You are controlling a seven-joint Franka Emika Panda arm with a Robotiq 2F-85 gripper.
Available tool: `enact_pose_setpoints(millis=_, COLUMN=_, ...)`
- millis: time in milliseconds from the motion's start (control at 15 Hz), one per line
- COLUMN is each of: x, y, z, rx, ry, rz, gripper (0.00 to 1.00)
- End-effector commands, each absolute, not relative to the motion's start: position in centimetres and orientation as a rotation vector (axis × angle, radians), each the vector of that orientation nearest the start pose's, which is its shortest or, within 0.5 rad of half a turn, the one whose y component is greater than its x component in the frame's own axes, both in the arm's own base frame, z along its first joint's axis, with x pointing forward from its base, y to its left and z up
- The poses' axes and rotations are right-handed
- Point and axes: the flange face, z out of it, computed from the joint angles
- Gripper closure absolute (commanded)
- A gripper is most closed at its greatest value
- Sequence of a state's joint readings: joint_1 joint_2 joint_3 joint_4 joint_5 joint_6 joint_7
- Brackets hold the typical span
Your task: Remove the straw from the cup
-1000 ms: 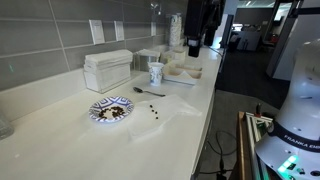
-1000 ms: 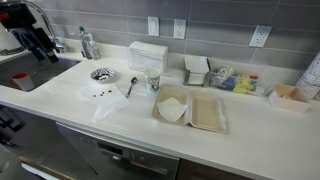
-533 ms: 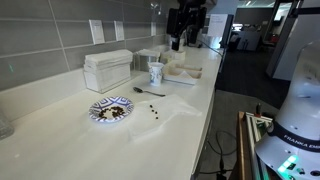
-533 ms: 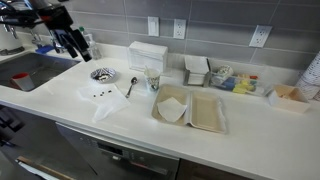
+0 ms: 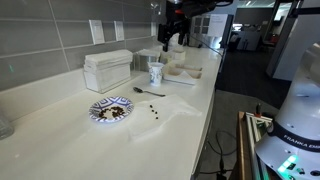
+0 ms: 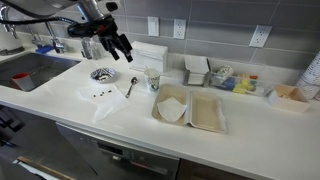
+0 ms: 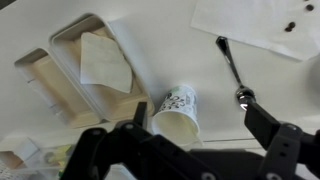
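The straw's upper part, just above the opening of the white cup (image 5: 156, 63) (image 7: 177, 126) beside the napkin box, will be gripped by my gripper.
The cup (image 5: 156, 74) is small and white with bluish print. It stands on the white counter beside the napkin box, and also shows in an exterior view (image 6: 153, 82). In the wrist view the cup (image 7: 178, 108) lies between and below my two dark fingers, with its open mouth toward the camera. A white straw stands in the cup in the second exterior view, and shows inside the cup in the wrist view. My gripper (image 7: 185, 148) is open and empty. It hangs in the air above the counter, short of the cup, in both exterior views (image 5: 172, 32) (image 6: 117, 45).
A dark spoon (image 7: 234, 72) lies next to the cup. A patterned plate (image 6: 103, 74) and a white napkin box (image 6: 148, 54) stand nearby. An open pale clamshell container (image 6: 192, 110) holding a napkin lies beside the cup. A sink (image 6: 25, 75) is at the counter's end.
My gripper has travelled along the counter from the sink end toward the cup and now hangs well above the counter, still short of it. Nothing on the counter has moved.
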State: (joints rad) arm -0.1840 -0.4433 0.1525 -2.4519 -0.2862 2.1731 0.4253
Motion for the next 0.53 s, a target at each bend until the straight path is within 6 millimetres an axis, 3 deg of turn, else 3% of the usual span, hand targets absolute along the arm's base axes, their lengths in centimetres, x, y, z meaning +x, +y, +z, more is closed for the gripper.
enact_pose_setpoints(millis=0, x=47.1, y=-3.4, z=46.6, rx=-3.405, ry=0.516, rz=-0.378, gripper=0.00)
enact_pose_setpoints(millis=467, x=52.8, y=-0.8, z=45.1, rx=-3.393, ry=0.527, rz=-0.425, gripper=0.00)
